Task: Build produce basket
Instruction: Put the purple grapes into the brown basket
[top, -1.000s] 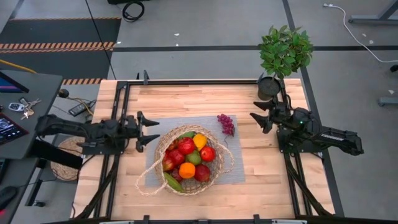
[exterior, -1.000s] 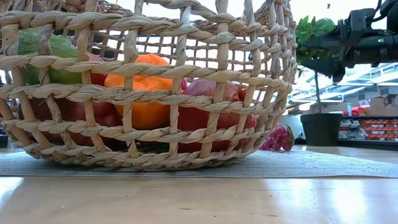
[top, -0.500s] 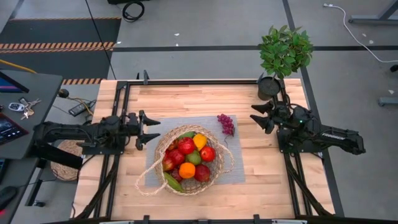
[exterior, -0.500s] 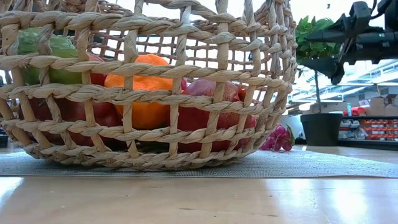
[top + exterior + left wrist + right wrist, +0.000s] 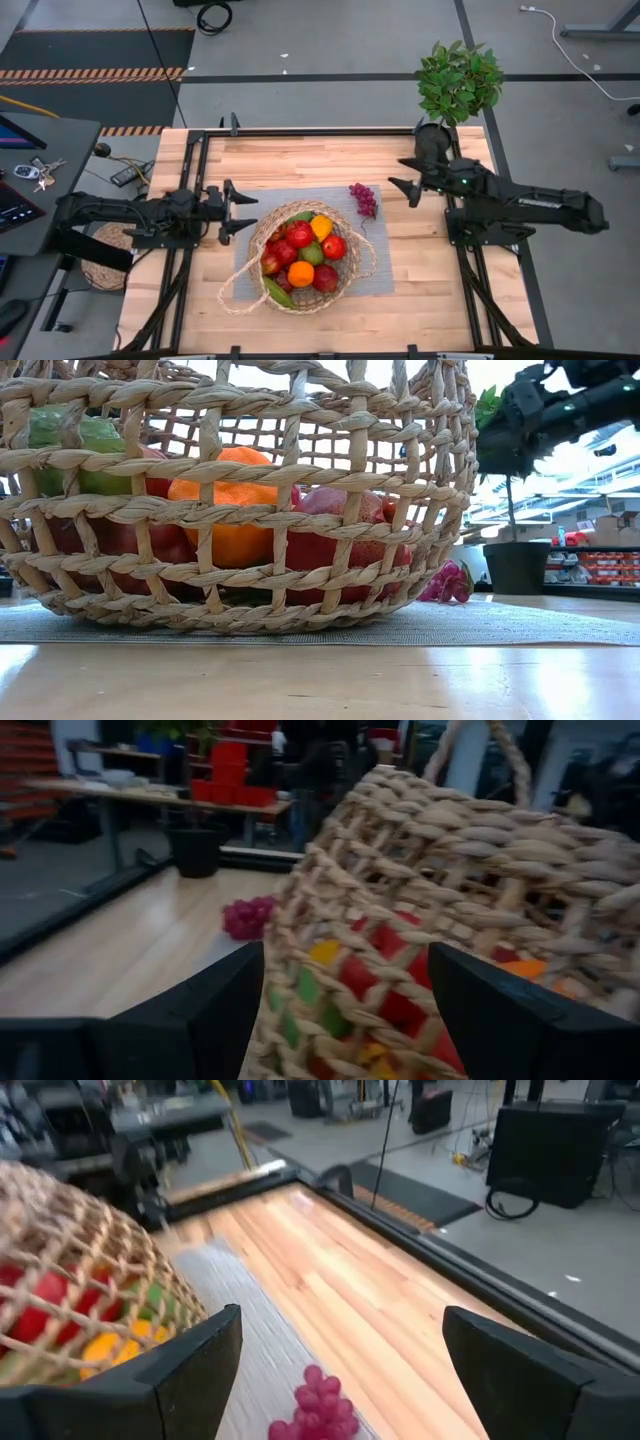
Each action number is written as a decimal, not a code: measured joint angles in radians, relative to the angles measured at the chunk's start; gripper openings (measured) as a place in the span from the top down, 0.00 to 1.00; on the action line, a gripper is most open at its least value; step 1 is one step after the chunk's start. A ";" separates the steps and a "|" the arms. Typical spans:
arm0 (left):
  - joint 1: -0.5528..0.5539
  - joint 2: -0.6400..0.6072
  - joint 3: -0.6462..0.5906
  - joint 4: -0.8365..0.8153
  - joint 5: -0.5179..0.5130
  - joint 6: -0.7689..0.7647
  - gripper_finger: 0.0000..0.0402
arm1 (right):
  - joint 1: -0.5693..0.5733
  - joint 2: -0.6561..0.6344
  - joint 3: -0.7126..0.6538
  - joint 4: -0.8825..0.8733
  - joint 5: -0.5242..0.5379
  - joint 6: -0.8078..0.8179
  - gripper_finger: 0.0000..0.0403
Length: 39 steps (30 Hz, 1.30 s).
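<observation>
The middle of the purple grape bunch (image 5: 364, 198) (image 5: 314, 1427) beside the wicker basket is next for my right gripper to go to and close on.
The tan wicker basket (image 5: 345, 281) stands on a grey mat (image 5: 382, 272) at mid-table, filled with red apples, an orange, a yellow pepper and green fruit. Its handles loop out on both sides. A purple grape bunch (image 5: 363, 199) lies on the mat's far right part, outside the basket. My left gripper (image 5: 253, 211) is open and hovers just left of the basket; its wrist view shows the basket wall (image 5: 450, 850) close ahead. My right gripper (image 5: 396, 172) is open, right of the grapes (image 5: 315, 1405) and above the table.
A potted plant (image 5: 455, 85) stands at the table's far right corner, close behind my right arm. Black frame rails run along the table's edges. A flat woven mat (image 5: 105, 255) and a side desk sit beyond the left edge. Bare wood shows near and far of the mat.
My right gripper has reached toward the table's left and far edge, closer to the grapes, staying open. The basket, the fruit and the grapes have kept their places.
</observation>
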 joint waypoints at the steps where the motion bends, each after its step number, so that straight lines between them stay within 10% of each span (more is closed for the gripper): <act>1: 0.000 0.000 0.000 -0.001 -0.015 0.010 0.29 | 0.000 0.030 0.017 -0.004 0.000 -0.018 0.14; 20: 0.000 0.000 0.000 -0.002 -0.041 -0.067 0.29 | -0.024 0.466 0.112 0.035 -0.081 -0.120 0.01; 39: 0.000 0.000 0.000 -0.002 -0.041 -0.066 0.29 | 0.056 0.924 0.112 0.346 0.091 0.087 0.02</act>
